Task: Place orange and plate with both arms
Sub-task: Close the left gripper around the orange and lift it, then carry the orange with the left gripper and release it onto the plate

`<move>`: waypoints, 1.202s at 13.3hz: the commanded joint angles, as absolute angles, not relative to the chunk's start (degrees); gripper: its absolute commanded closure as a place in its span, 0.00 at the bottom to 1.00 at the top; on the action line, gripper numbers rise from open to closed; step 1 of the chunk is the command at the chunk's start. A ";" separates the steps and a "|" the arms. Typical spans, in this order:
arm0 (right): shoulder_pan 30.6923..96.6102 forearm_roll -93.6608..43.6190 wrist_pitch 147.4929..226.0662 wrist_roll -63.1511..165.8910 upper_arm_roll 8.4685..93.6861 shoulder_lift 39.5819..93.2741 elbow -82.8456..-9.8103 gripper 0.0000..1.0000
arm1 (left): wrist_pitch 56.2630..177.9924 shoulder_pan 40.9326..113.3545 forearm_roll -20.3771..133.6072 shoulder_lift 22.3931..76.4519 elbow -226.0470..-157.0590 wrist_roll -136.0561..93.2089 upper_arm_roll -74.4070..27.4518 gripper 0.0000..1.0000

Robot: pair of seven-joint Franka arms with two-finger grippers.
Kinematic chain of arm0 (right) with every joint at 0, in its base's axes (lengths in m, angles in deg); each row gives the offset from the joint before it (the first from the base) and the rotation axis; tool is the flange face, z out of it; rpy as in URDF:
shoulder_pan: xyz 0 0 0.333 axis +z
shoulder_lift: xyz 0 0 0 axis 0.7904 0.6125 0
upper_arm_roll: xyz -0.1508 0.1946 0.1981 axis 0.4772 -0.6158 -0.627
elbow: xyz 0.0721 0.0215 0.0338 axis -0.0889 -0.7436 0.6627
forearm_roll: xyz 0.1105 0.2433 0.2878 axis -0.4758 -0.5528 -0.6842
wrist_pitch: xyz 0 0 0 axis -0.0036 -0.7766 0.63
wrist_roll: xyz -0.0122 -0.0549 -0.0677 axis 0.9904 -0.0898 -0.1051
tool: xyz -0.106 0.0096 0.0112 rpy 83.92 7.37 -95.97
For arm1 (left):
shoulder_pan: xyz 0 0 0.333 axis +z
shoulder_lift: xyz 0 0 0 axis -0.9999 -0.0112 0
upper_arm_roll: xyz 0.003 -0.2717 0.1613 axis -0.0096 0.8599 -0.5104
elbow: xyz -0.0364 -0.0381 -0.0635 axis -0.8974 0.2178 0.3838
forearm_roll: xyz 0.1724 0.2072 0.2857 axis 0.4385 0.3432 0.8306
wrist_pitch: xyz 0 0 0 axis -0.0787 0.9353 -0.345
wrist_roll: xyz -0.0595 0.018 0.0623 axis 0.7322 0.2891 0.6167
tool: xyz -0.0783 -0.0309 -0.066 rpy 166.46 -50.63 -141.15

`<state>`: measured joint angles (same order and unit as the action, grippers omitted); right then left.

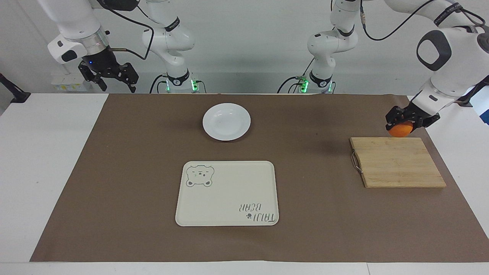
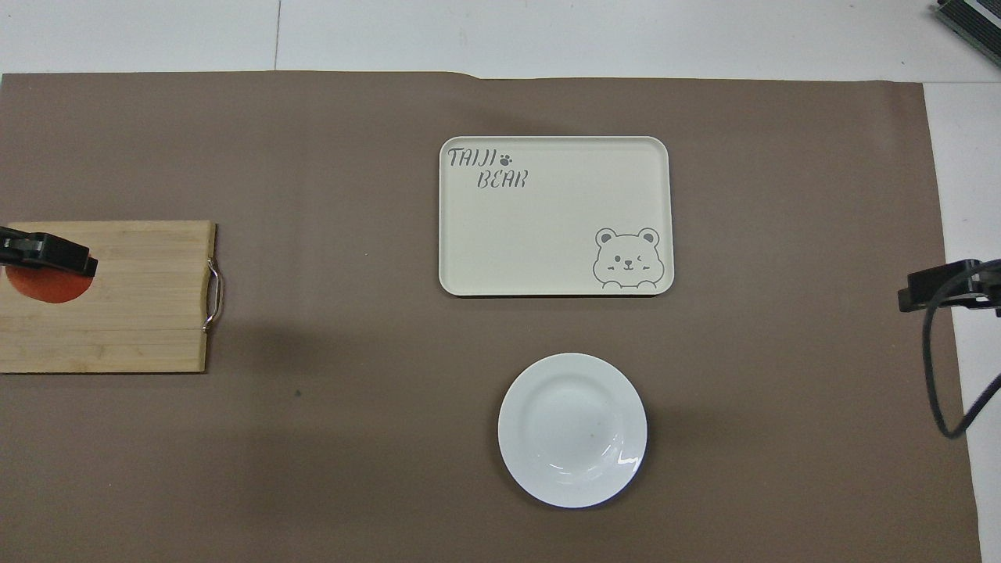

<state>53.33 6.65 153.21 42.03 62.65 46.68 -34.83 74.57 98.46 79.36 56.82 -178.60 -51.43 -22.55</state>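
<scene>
The orange, held up over the wooden cutting board, will be let go by my left gripper on the white plate (image 2: 584, 417), close to the middle of its hollow.
My left gripper (image 1: 403, 123) is shut on the orange (image 1: 400, 130) and holds it up in the air over the wooden cutting board (image 1: 397, 162); in the overhead view the orange (image 2: 45, 286) shows under the gripper (image 2: 48, 258) at the frame's edge. The white plate (image 1: 226, 121) lies on the brown mat near the robots, also in the overhead view (image 2: 572, 429). My right gripper (image 1: 110, 78) is open and waits raised above the table's edge at the right arm's end; only a black part of it (image 2: 938, 283) shows in the overhead view.
A cream rectangular tray (image 1: 227, 193) with a bear drawing lies farther from the robots than the plate, also in the overhead view (image 2: 555, 216). The cutting board (image 2: 117, 305) has a metal handle (image 2: 213, 295) on its side toward the table's middle.
</scene>
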 commanded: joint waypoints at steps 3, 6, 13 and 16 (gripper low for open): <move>52.84 5.92 153.91 41.61 62.41 45.29 -36.53 0.00 | 71.47 92.98 80.43 60.36 -179.82 -43.22 -22.73 1.00; 52.84 5.92 154.00 41.61 62.41 45.29 -36.53 0.00 | 71.99 86.93 80.43 61.06 -181.14 -36.81 -22.64 1.00; 52.84 5.83 154.00 41.61 62.41 45.29 -36.62 0.00 | 75.68 69.35 79.82 61.16 -183.78 -16.77 -22.29 1.00; 52.84 5.83 154.00 41.61 62.50 45.20 -36.71 0.00 | 81.46 63.37 77.46 60.45 -187.37 -9.38 -22.29 1.00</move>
<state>53.33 6.65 153.21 42.03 62.65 46.65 -34.88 76.92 66.76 78.83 59.54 -183.62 -13.24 -21.21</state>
